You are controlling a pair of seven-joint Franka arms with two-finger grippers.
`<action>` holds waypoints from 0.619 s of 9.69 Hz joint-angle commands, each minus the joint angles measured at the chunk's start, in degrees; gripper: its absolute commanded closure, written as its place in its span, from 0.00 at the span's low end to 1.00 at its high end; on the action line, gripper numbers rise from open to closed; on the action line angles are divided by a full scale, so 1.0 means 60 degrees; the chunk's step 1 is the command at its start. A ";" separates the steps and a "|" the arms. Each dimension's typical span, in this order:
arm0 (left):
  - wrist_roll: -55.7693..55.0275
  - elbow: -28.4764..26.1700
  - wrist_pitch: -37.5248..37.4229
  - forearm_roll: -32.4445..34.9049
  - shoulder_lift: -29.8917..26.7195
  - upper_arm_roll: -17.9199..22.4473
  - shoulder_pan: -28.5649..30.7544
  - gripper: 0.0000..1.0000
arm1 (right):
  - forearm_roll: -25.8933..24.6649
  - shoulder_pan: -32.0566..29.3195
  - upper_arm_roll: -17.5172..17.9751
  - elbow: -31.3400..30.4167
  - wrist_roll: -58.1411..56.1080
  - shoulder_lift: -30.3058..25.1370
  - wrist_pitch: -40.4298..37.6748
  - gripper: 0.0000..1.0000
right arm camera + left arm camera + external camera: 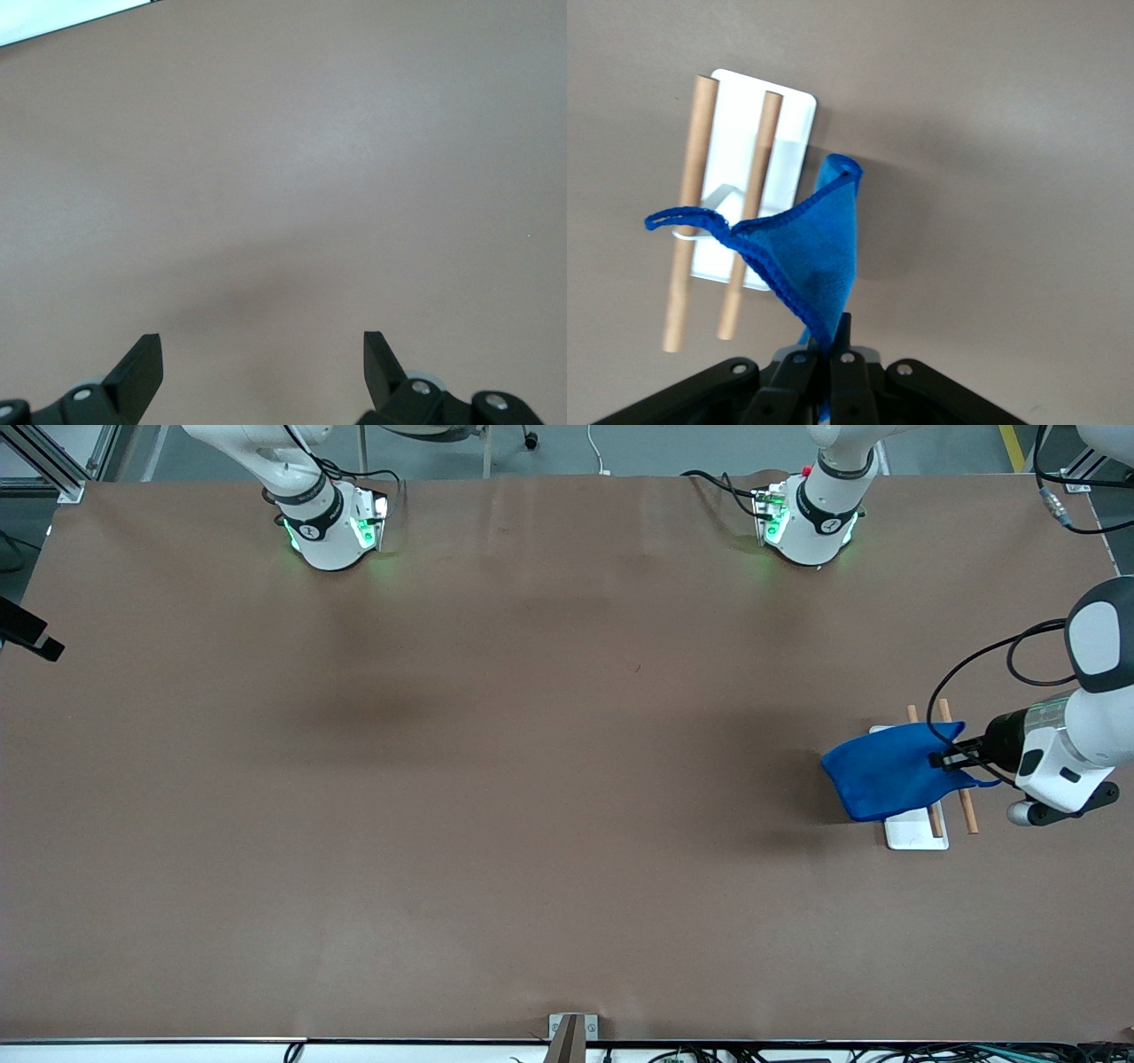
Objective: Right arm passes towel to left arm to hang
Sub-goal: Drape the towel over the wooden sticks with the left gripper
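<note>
Next, my left gripper releases the blue towel draped over the middle of the rack's wooden rods (920, 767) (726, 199).
The blue towel (886, 775) hangs from my left gripper (941, 760), which is shut on one corner of it. The towel is held over a small rack with a white base (917, 833) and two wooden rods (967, 806), toward the left arm's end of the table. In the left wrist view the towel (819, 257) drapes out from the shut left gripper (830, 341), beside the rods (695, 177) and white base (784, 115). The towel covers part of both rods there. My right gripper (263, 350) is open and empty over bare brown table; only its tip is in the front view.
The two arm bases (328, 527) (806, 518) stand along the table's edge farthest from the front camera. The black tip of my right gripper juts in at the right arm's end. A small bracket (571, 1032) sits at the edge nearest the front camera.
</note>
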 commanded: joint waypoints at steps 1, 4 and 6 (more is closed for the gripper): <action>0.0955 -0.0360 0.0003 0.0456 -0.0006 -0.0037 0.0439 0.99 | -0.0101 0.0111 0.0024 0.0407 -0.0103 0.0254 -0.0146 0.00; 0.2039 -0.0199 0.0207 0.0939 0.0213 -0.0037 0.1026 0.99 | -0.0028 0.0082 0.0024 0.0334 -0.0016 0.0239 -0.0160 0.00; 0.2669 0.0006 0.0222 0.1015 0.0302 -0.0023 0.1232 0.99 | -0.0072 0.0096 0.0024 0.0319 -0.0015 0.0239 -0.0393 0.00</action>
